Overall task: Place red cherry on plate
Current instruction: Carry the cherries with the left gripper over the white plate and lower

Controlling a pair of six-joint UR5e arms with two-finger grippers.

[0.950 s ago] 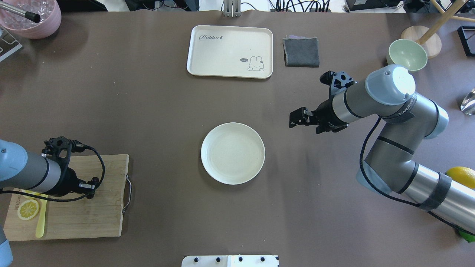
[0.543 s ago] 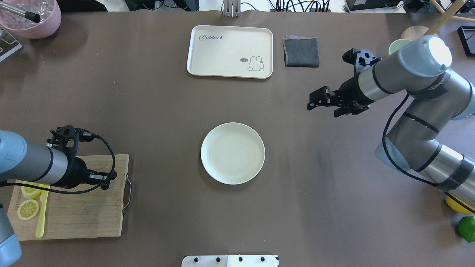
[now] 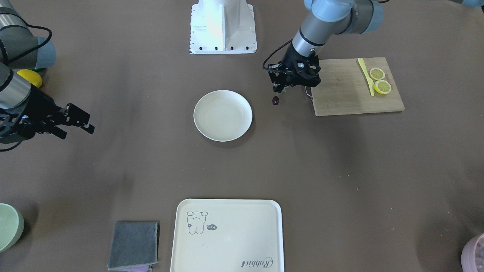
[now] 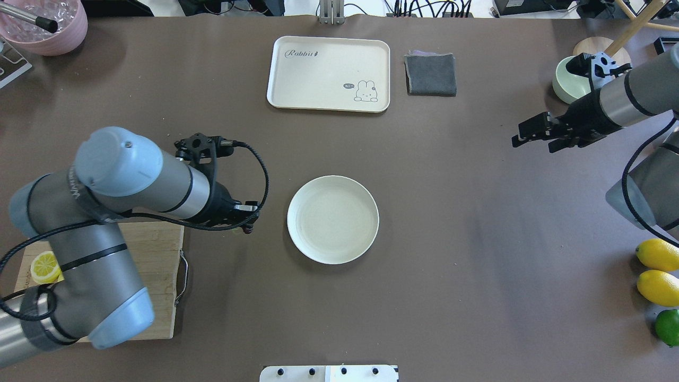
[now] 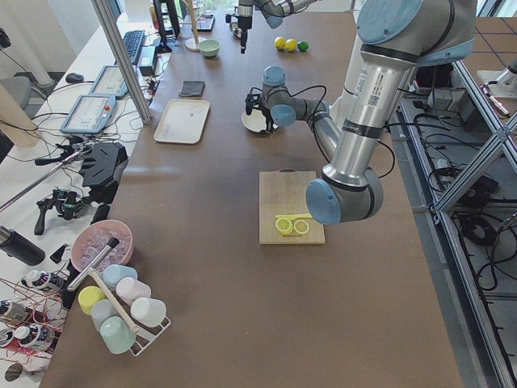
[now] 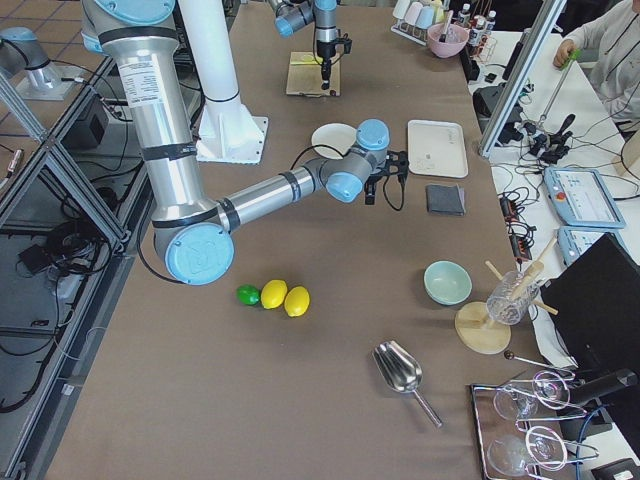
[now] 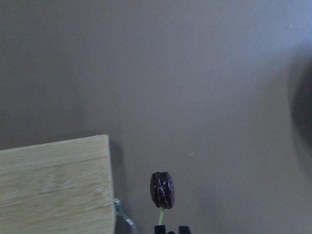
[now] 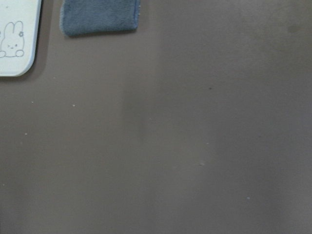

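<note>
My left gripper has the red cherry, which dangles well above the table now. It will let the cherry go near the middle of the round cream-white plate [image 3: 219, 116].
The red cherry [image 7: 162, 189], a dark maroon fruit on a thin green stem, hangs from my left gripper [image 7: 170, 229], which is shut on the stem. In the front-facing view the cherry [image 3: 275, 100] dangles well above the table, between the cutting board's corner and the plate [image 3: 222, 115]. From overhead the left gripper [image 4: 249, 223] sits a short way left of the round cream-white plate [image 4: 333, 219], which holds nothing. My right gripper [image 4: 530, 133] hovers open and holds nothing at the far right, well away from the plate.
A bamboo cutting board [image 3: 353, 88] with lemon slices [image 3: 380, 81] and a yellow knife lies behind the left gripper. The rabbit tray [image 4: 329, 73] and grey cloth [image 4: 431, 74] are at the far side. A green bowl [image 4: 565, 85] and whole lemons [image 4: 658, 254] are on the right.
My left gripper has swung off the cutting board toward the plate with the cherry hanging from it. The right arm has pulled back to the right, away from the plate.
</note>
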